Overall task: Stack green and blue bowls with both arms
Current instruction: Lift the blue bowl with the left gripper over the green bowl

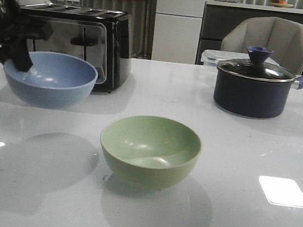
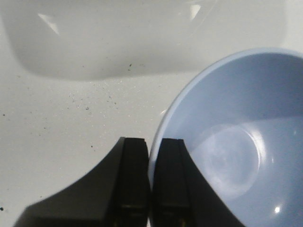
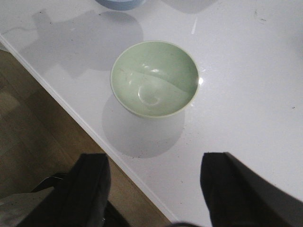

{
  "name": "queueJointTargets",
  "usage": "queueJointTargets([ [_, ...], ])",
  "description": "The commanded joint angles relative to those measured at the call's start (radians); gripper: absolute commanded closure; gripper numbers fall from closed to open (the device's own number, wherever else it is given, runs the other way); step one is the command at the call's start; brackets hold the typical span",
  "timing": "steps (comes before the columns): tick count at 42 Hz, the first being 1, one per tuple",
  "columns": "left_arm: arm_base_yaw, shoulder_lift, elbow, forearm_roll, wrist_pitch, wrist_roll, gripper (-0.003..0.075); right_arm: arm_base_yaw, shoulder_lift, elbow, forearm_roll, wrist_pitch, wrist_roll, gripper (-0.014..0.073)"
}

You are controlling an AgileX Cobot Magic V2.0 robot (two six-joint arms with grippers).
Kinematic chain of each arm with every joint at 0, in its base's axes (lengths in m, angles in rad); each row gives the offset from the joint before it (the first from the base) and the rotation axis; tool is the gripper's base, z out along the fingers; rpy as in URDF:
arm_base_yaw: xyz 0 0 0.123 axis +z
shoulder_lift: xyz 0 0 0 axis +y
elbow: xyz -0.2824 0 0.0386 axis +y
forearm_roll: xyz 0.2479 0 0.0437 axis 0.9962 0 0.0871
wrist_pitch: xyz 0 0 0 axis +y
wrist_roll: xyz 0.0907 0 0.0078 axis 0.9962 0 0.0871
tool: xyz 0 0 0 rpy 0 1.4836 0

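Observation:
Next, my left gripper releases the blue bowl inside the empty pale green bowl (image 1: 152, 135), so that I leave it nested down within the green bowl's rim.
The dusty blue bowl (image 1: 51, 78) is at the left, in front of the toaster. My left gripper (image 1: 22, 63) is shut on its far-left rim; in the left wrist view the two fingers (image 2: 135, 175) pinch the bowl's wall (image 2: 236, 142), one inside and one outside. The bowl looks slightly raised over its shadow. The pale green bowl (image 1: 150, 150) stands upright and empty at the middle of the table, also in the right wrist view (image 3: 154, 78). My right gripper (image 3: 156, 189) is open and empty, high over the table's front edge, apart from the green bowl.
A black and silver toaster (image 1: 94, 42) stands behind the blue bowl. A dark navy lidded saucepan (image 1: 254, 89) is at the back right, its handle pointing right, with a clear container (image 1: 211, 57) behind it. The table's front edge (image 3: 71, 111) and wood floor show below my right gripper.

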Motion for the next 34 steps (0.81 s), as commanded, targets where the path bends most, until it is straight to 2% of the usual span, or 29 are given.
queueJointTargets([
  [1, -0.034, -0.122, -0.03, -0.011, 0.003, 0.006, 0.0627, 0.002, -0.001, -0.027, -0.007, -0.063, -0.011, 0.0071],
  [11, -0.182, -0.188, -0.063, -0.042, 0.094, 0.029, 0.0627, 0.002, -0.001, -0.027, -0.007, -0.063, -0.011, 0.0071],
  [19, -0.306, -0.161, -0.1, -0.114, 0.094, 0.055, 0.0627, 0.002, -0.001, -0.027, -0.007, -0.063, -0.011, 0.0071],
  [25, -0.348, -0.119, -0.116, -0.181, 0.084, 0.081, 0.0627, 0.002, -0.001, -0.027, -0.007, -0.063, -0.011, 0.0071],
  [34, -0.358, -0.041, -0.118, -0.217, 0.065, 0.081, 0.0627, 0.002, -0.001, -0.027, -0.008, -0.063, -0.011, 0.0071],
])
